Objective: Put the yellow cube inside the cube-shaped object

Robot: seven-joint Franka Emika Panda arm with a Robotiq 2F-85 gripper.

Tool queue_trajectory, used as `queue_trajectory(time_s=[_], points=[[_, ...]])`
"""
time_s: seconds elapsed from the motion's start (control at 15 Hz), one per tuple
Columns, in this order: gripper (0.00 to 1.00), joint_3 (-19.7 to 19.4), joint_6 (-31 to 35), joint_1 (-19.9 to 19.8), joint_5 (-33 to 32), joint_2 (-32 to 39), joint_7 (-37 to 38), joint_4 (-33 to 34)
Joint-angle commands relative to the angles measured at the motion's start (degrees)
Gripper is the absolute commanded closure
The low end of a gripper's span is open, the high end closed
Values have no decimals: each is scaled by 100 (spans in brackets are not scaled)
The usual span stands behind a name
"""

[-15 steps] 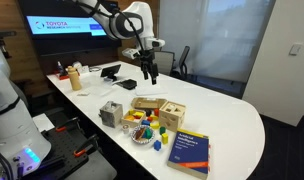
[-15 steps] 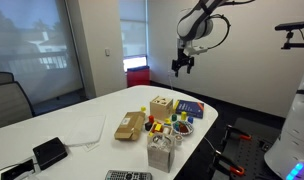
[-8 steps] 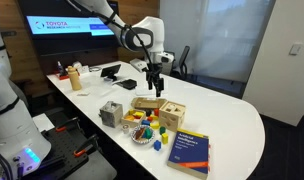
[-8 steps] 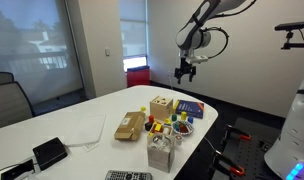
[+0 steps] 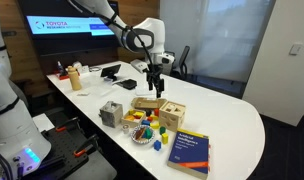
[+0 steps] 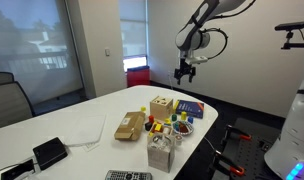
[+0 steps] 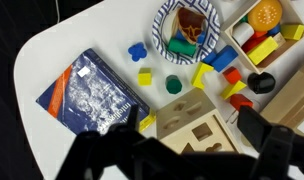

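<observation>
My gripper should next move to the yellow cube (image 5: pixel 164 139) (image 7: pixel 145 76) between the blue flower-shaped block and the small green block, and I should close it on the cube's sides.
The yellow cube (image 7: pixel 145 77) is a tiny block lying on the white table between the book and the bowl, next to a small green block (image 7: pixel 173 85). The cube-shaped object (image 7: pixel 192 125) is a light wooden box with shape-cut holes, and it shows in both exterior views (image 5: pixel 173 113) (image 6: pixel 160 106). My gripper (image 7: pixel 184 165) hangs high above the table (image 5: pixel 155 82) (image 6: pixel 182 72), open and empty. Its dark fingers frame the wooden box from above in the wrist view.
A blue and orange book (image 7: pixel 92 90) lies beside the box. A patterned bowl (image 7: pixel 187 28) holds small pieces. A flatter wooden tray box (image 5: pixel 147 104) with coloured blocks stands next to the cube box. Loose blue, red and yellow blocks are scattered around. The table edge (image 7: pixel 32 60) is near.
Between one second and half a second ago the arm moved over toward the wooden boxes and a little lower. Since then nothing has visibly moved.
</observation>
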Motion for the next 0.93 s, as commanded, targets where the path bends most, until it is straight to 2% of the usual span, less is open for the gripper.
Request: queue_trajectory(time_s=[0.0,0.47,0.87], points=[[0,17,-8,-17,29,557,-42,409],[0,105,-13,-258,161,1709,-289,1177],[0,372,-32,-857,539,2602,-1033,1766]])
